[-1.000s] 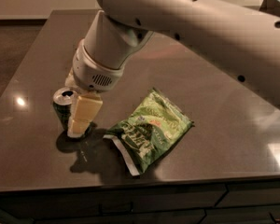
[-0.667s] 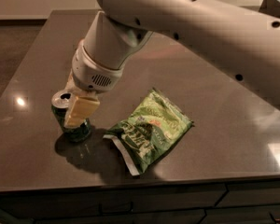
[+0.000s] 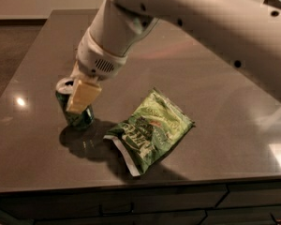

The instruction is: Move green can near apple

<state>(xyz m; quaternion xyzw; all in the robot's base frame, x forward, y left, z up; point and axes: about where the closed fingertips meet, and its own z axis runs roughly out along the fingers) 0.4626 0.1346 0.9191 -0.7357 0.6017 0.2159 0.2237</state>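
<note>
The robot's gripper should release the green can on the table (image 3: 106,65) well beyond the green chip bag, close beside the apple.
The green can (image 3: 81,119) is at the table's left, tilted, its silver top showing beside the arm's wrist. My gripper (image 3: 73,103) reaches down from the upper right and is shut on the can. One pale finger (image 3: 83,95) lies across the can's front; the other is hidden behind it. The can looks slightly raised above its shadow on the table. The apple is out of view.
A crinkled green chip bag (image 3: 151,129) lies flat just right of the can. The dark glossy table (image 3: 215,102) ends at a front edge (image 3: 140,184) close below the bag. My white arm (image 3: 192,18) spans the upper right.
The gripper has risen a little with the can in it. The can now sits higher and more tilted. The chip bag has not moved.
</note>
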